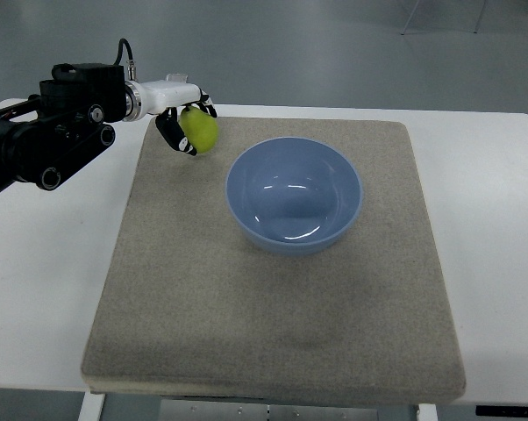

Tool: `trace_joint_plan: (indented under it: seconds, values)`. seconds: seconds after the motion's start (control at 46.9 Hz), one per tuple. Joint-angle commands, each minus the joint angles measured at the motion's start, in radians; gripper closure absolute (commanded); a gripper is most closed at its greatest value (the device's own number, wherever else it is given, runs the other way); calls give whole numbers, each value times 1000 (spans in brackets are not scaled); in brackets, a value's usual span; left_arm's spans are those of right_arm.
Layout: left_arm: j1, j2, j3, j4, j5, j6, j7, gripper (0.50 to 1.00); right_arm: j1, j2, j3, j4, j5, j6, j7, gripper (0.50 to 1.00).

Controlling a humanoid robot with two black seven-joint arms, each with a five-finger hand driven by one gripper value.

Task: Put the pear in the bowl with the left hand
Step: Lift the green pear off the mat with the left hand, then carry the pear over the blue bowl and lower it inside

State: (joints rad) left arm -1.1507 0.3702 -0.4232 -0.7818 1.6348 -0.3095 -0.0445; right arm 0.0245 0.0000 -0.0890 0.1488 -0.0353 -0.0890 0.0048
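Observation:
Next, my left gripper lets go of the yellow-green pear above the bottom of the empty blue bowl [283,207], and the pear should drop in near its middle.
A yellow-green pear [200,130] is held in my left hand [187,128], whose black fingers [170,135] curl around it at the mat's far left corner. The arm reaches in from the picture's left edge. The pear hangs left of and a little beyond the blue bowl [294,195], which sits empty on the mat, right of centre. A gap of bare mat separates the pear from the bowl's rim. My right arm does not show.
A grey-brown mat [273,324] covers most of the white table [492,219]. Grey floor lies beyond the table's far edge.

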Motion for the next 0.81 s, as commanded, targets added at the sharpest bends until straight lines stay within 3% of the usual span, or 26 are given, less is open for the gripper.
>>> trace_joint_plan:
  seconds: [0.0,0.107,0.277,0.533,0.789]
  values:
    - [-29,21,-2,-20,-1,-10,-27,1000,0,0,0,0,0,0,1,576]
    - [-61,47,-3,-28,-3,-14,-55,1000,0,0,0,0,0,0,0,576]
    - [-95,134,-2,-85,-42,-20,-152,1000,0,0,0,0,0,0,0,576]
    - [-116,220,-3,-286,-107,-97,-161,1000,0,0,0,0,0,0,0,574]
    - [-112,196,4,-456,-107,-132,-161,1000,0,0,0,0,0,0,0,576]
